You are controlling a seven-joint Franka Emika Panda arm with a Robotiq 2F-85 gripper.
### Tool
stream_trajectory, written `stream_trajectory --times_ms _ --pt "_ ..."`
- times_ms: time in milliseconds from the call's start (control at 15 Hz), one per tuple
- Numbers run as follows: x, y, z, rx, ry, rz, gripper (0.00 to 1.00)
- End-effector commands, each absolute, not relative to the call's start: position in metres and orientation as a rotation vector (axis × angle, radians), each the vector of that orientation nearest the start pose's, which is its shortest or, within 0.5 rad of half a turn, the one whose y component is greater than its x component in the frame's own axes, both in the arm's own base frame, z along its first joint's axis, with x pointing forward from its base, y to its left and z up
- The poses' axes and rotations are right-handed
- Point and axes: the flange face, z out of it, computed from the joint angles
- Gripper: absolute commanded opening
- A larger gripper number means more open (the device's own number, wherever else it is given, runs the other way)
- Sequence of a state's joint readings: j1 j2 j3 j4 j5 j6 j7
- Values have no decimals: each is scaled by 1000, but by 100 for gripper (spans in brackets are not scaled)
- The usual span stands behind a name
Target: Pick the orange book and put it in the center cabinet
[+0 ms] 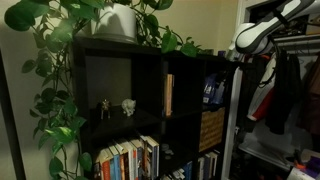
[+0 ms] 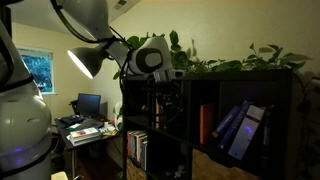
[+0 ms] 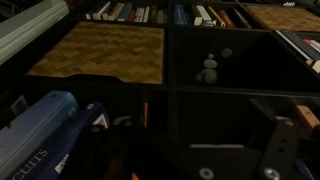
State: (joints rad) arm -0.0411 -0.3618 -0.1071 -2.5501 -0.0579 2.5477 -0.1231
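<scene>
Next, I move my gripper next to the orange book's upper spine (image 1: 211, 86) (image 3: 145, 114), beside the blue books above the wicker basket, and close it there.
The center cabinet (image 1: 185, 95) is a dark open compartment of the black cube bookshelf and shows in both exterior views (image 2: 215, 118). A thin tan book (image 1: 168, 95) stands upright at its side and looks more orange in an exterior view (image 2: 205, 122). The orange book shows in exterior view 2. My gripper (image 2: 165, 95) hangs in front of the shelf at about the height of that row. In the wrist view its dark fingers (image 3: 235, 160) face a dark compartment. I cannot tell whether they are open or hold anything.
Blue books (image 1: 212, 92) (image 2: 240, 130) (image 3: 40, 140) lean in the neighbouring compartment above a wicker basket (image 1: 212, 128) (image 3: 100, 50). Two small figurines (image 1: 115, 105) stand in the wider compartment. Leafy plants (image 1: 60, 60) trail over the shelf top. Rows of books (image 1: 125, 160) fill the bottom.
</scene>
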Motion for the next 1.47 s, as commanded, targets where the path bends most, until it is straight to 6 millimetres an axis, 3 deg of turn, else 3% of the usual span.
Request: stream_trajectory --times_ms 0,600,800,867,1400 --pt "442 -66 433 -3142 -26 -562 100" --pt "468 -125 424 -3113 136 -863 100" --pt "479 -132 416 -3086 181 -940 100" --pt "470 -126 418 -3098 169 -892 100" --pt "487 -129 402 -3073 186 -910 100"
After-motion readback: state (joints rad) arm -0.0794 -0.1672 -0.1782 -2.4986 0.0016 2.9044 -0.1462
